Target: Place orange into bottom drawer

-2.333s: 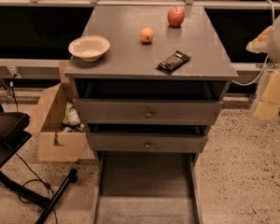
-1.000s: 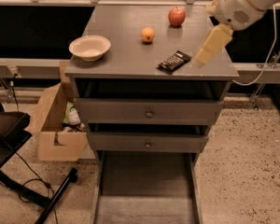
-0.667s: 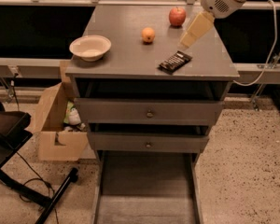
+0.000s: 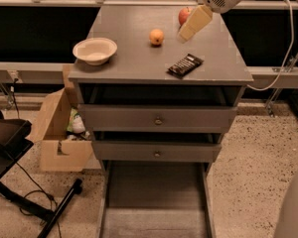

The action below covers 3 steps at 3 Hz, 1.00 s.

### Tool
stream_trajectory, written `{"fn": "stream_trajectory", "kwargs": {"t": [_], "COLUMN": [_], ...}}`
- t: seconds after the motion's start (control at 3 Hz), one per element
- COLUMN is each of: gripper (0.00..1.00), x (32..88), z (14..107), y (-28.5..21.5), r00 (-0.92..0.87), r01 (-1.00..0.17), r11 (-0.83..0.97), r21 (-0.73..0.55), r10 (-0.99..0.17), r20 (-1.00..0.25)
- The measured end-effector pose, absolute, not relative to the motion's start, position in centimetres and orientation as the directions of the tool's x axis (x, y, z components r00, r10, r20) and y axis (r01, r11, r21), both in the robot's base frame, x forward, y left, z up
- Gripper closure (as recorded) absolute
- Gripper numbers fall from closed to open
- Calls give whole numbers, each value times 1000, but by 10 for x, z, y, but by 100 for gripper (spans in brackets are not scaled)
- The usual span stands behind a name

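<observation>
I will next move my gripper to the orange near the middle back of the grey cabinet top and close it around the orange's sides (image 4: 156, 36).
The orange (image 4: 156, 36) sits on the grey cabinet top (image 4: 134, 58), near its middle back. The gripper (image 4: 186, 32) hangs over the cabinet top, just right of the orange and in front of the red apple (image 4: 183, 15), apart from both. Its cream fingers point down-left toward the orange. It holds nothing that I can see. The bottom drawer (image 4: 156, 202) is pulled out at floor level, a wide shallow grey tray with nothing in it.
A cream bowl (image 4: 95, 50) sits at the left of the cabinet top. A dark snack bar (image 4: 185, 65) lies at the front right. The two upper drawers (image 4: 158, 119) are nearly shut. A cardboard box (image 4: 62, 133) and a black stand (image 4: 20, 182) are on the floor at left.
The arm has swung in from the right edge of the view, over the cabinet top, and moved left and back toward the orange. The objects have not moved.
</observation>
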<state>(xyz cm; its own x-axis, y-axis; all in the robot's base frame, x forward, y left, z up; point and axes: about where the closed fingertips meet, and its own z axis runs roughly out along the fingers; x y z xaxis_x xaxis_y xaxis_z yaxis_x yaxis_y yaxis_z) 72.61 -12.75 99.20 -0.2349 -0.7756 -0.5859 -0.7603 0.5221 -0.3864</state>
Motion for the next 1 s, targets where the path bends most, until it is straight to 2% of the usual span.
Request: {"fn": "stream_trajectory", "kwargs": {"t": [0.33,1.0], "gripper": [0,0], "x": [726,790], "z": [992,946], "y": [-128,-85], "r00": [-235,-204], "r01": [-761,-745], "r11": [522,556], "r21": [-386,-369], "r10": [-775,-717], "r20": [-586,-667]}}
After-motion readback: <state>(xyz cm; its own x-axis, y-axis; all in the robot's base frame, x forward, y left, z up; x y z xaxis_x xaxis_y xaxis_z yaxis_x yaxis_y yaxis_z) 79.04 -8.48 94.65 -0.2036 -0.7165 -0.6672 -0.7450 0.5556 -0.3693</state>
